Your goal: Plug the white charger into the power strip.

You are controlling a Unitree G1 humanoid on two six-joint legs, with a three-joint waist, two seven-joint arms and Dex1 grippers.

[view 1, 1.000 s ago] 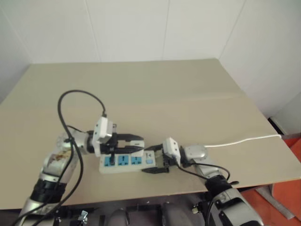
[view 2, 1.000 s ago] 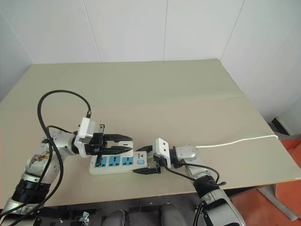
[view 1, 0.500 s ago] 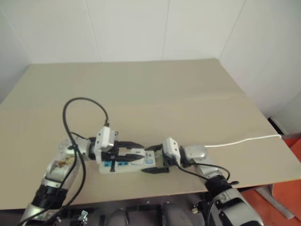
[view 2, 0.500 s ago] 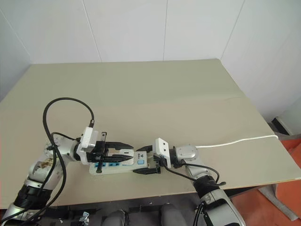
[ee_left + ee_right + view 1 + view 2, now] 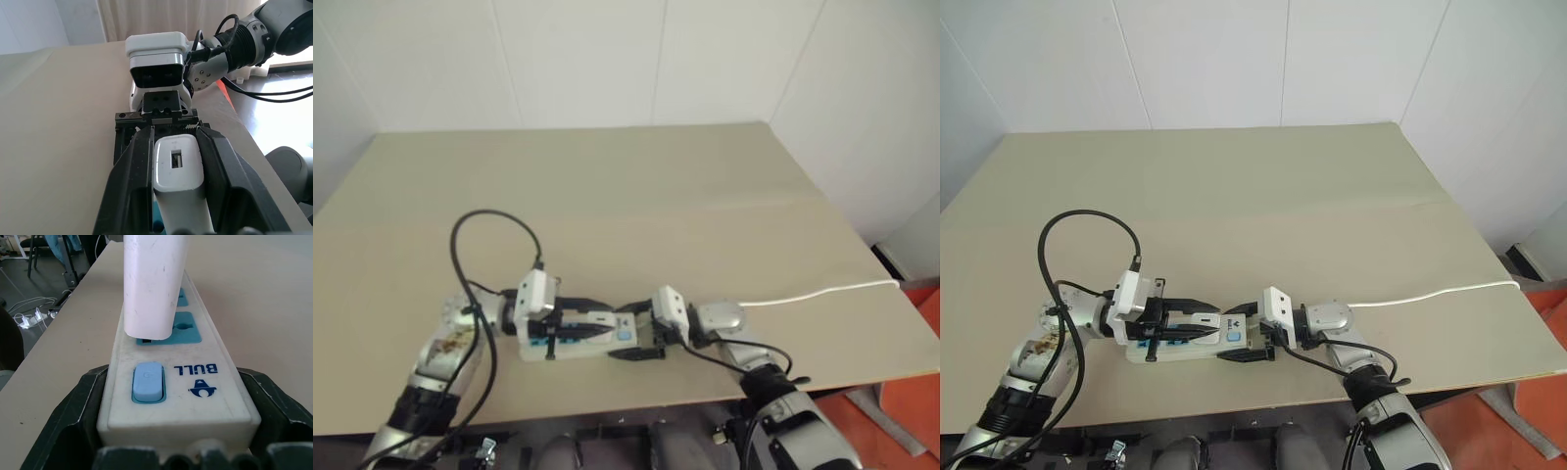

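Observation:
The white charger is to stay in the power strip's blue socket (image 5: 598, 326) nearest the switch. My left gripper will let go of it there.
The white charger (image 5: 178, 169) is pinched between the two black fingers of my left gripper (image 5: 176, 139), which is shut on it. In the right wrist view the charger (image 5: 151, 284) stands on the blue socket face nearest the switch (image 5: 146, 382), its base right at the face with a thin dark gap showing. The power strip (image 5: 210, 396) lies flat near the table's front edge. My right gripper (image 5: 628, 333) is shut on its switch end, one finger on each long side. The two grippers face each other along the strip.
The strip's white cord (image 5: 813, 292) runs right across the beige table (image 5: 656, 196) and over its right edge. A black cable (image 5: 489, 220) loops above my left arm. The table's front edge lies just in front of the strip.
My left gripper has come down with the charger, from above the strip's sockets to the socket face by the switch. The right gripper and the strip have stayed still.

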